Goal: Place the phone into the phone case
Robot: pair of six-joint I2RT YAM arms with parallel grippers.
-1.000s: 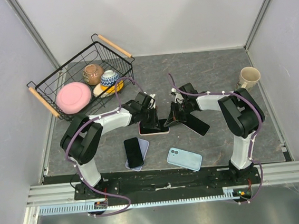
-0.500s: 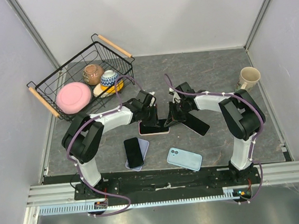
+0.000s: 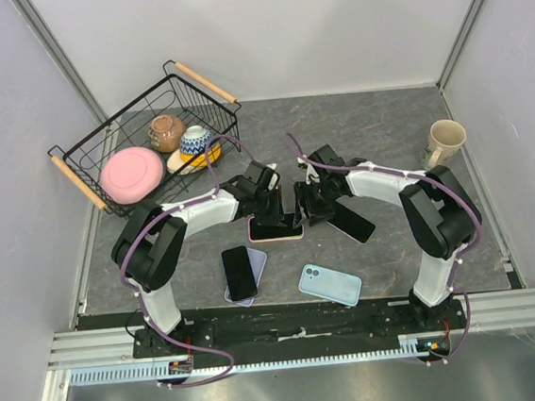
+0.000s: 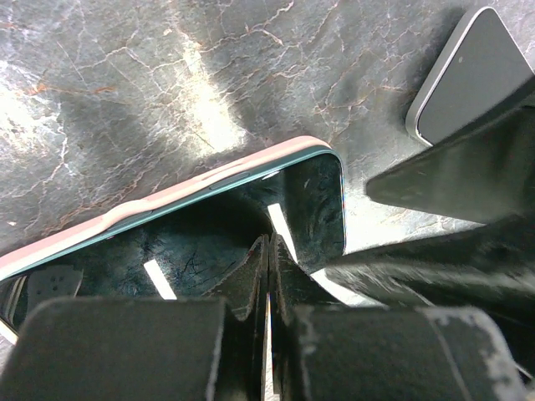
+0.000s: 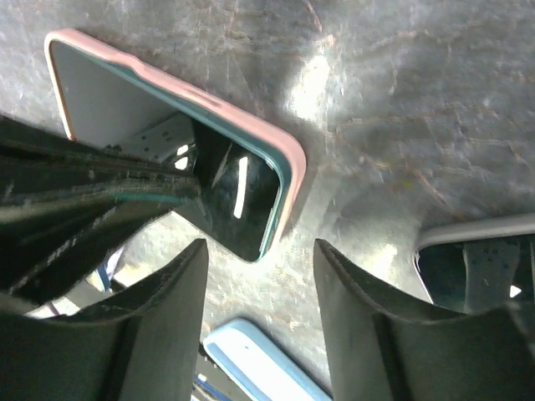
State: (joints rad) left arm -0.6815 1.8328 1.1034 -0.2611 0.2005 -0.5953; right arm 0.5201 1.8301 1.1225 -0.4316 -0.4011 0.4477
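The phone's teal edge sits higher than the pink rim at this end, so the robot's right gripper should pinch the near corner [image 5: 257,256] while the left gripper holds the screen steady.
A dark-screened phone [image 3: 272,227] with a teal edge lies inside the pink phone case [image 4: 167,194] in the middle of the table. My left gripper [image 4: 268,244] is shut, and its tips rest on the phone's screen [image 4: 201,246]. In the top view the left gripper [image 3: 269,210] stands over the phone's back edge. My right gripper [image 5: 261,251] is open just off the phone's right end, holding nothing. The case's pink rim [image 5: 290,180] wraps the corner of the phone [image 5: 242,200] facing it. The phone's near side is clear of the left fingers [image 5: 100,200].
A bare black phone [image 3: 353,221] lies just right of the right gripper. A light blue case [image 3: 331,284] and a black phone on a lavender case [image 3: 239,272] lie near the front. A wire basket [image 3: 85,175] of dishes stands back left, a cup [image 3: 445,139] back right.
My right gripper has opened from shut and moved slightly left, toward the phone's right end. The left gripper stays shut on the screen and the phone has not moved.
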